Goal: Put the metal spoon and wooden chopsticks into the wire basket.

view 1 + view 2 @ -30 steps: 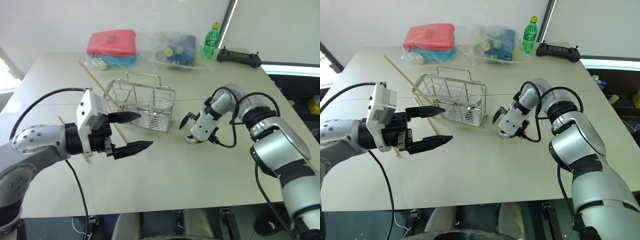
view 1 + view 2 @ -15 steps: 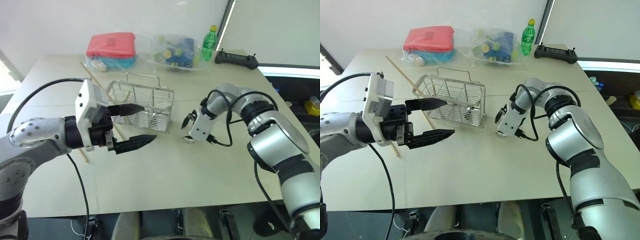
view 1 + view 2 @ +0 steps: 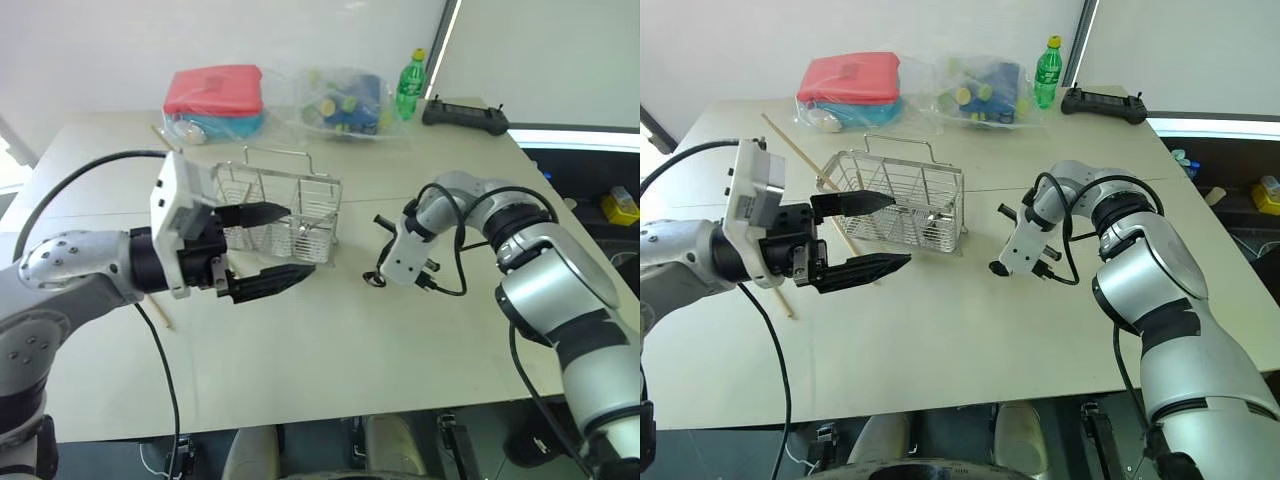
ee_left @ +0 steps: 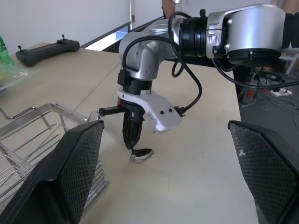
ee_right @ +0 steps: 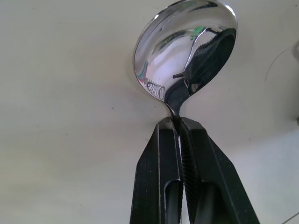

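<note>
My right gripper should drop off the metal spoon in the wire basket's end compartment (image 3: 313, 214) that is nearest to my right gripper.
The metal spoon (image 5: 187, 51) lies with its shiny bowl on the table, right of the wire basket (image 3: 318, 212). My right gripper (image 5: 180, 128) points steeply down and is shut on the spoon's neck; in the left wrist view the spoon's bowl (image 4: 141, 155) sits just under its fingers. My left gripper (image 3: 298, 241) hovers open in front of the basket, pointing toward the right arm. One wooden chopstick (image 3: 795, 152) lies slanted on the table left of the basket. Another chopstick end (image 3: 782, 302) pokes out below my left forearm.
At the far side of the table are a red pouch in a clear bag (image 3: 215, 90), a second bag of coloured items (image 3: 345, 100), a green bottle (image 3: 408, 88) and a black controller (image 3: 463, 117). The table's right edge lies beyond my right arm.
My right gripper, open over the spoon a second ago, has closed on the spoon's neck and rolled a little at the wrist. The left gripper has stayed open and nearly in place.
</note>
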